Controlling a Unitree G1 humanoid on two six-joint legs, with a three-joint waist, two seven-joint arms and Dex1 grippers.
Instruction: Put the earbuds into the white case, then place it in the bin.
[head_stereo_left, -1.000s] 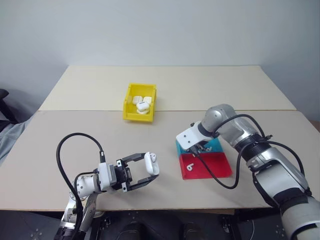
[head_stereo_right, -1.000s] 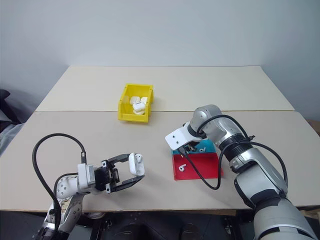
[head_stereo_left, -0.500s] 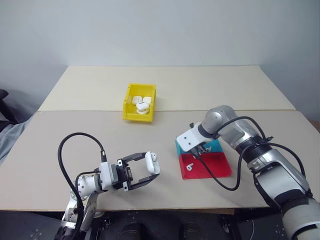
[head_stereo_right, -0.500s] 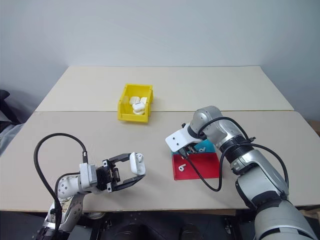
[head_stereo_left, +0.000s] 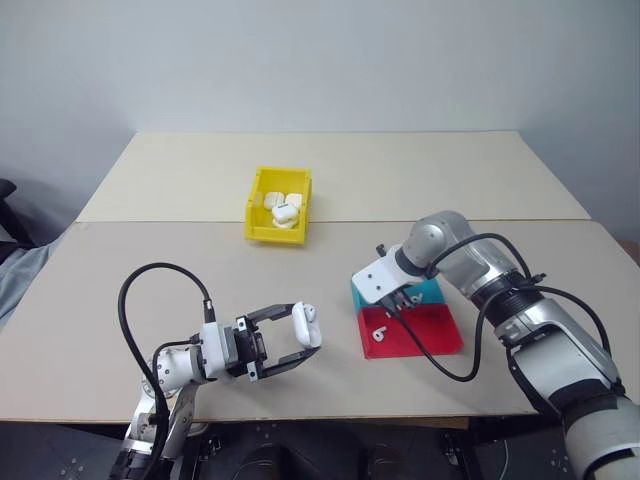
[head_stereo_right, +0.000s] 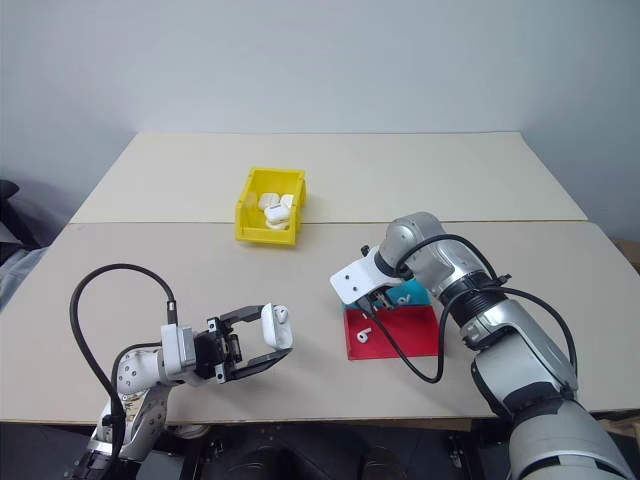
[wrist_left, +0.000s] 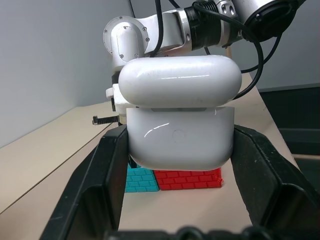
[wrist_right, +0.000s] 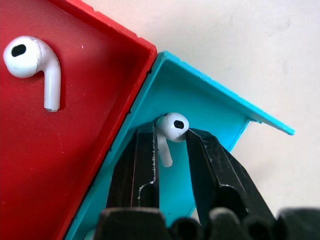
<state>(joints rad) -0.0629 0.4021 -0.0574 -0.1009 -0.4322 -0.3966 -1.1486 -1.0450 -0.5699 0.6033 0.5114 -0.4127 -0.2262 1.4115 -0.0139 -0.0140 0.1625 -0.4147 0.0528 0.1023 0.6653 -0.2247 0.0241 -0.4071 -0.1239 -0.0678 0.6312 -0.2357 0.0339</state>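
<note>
My right gripper will let go of the earbud in the open white case, up in the air over the tray (head_stereo_left: 380, 272).
My left gripper (head_stereo_left: 298, 336) is shut on the white case (head_stereo_left: 306, 325), held above the table's front left with its lid raised; the left wrist view shows the case (wrist_left: 180, 137) clamped between both fingers (wrist_left: 102, 170). My right gripper (head_stereo_left: 398, 300) points down into the blue half of the tray (head_stereo_left: 432, 290). Its fingers (wrist_right: 144, 160) straddle one earbud (wrist_right: 171, 127), with small gaps beside the stem. A second earbud (wrist_right: 31, 61) lies in the red half (head_stereo_left: 425, 335). The yellow bin (head_stereo_left: 256, 232) stands farther back, left of centre.
Several white cases (head_stereo_left: 284, 208) lie inside the bin. The blue-and-red tray sits at the front right of the beige table (head_stereo_left: 150, 270). A seam runs across the table under the bin.
The right gripper's fingers have drawn closer together around the earbud in the blue half. Both hands have stayed in place, and the case remains held.
</note>
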